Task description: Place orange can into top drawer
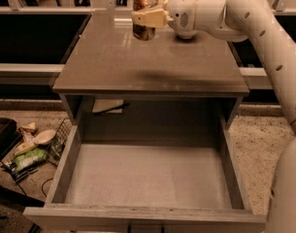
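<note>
The orange can will be released on the brown tabletop's front edge (159, 87), just above the open top drawer.
My gripper (146, 17) is shut on the orange can (144, 4), a small can with a silver top, and holds it upright in the air above the far part of the brown tabletop (147, 62). Its cream fingers (150, 18) clamp across the can's middle. The white arm reaches in from the right. The top drawer (147, 178) is pulled fully open below the table's front edge, wide and shallow with a pale grey bottom and nothing in it.
Clutter lies on the floor at left: a wire basket (60, 140), a green packet (28, 158) and a wooden spoon-like item (41, 137). A white sheet (107, 106) sits inside the cabinet behind the drawer. Dark shelving runs along the back.
</note>
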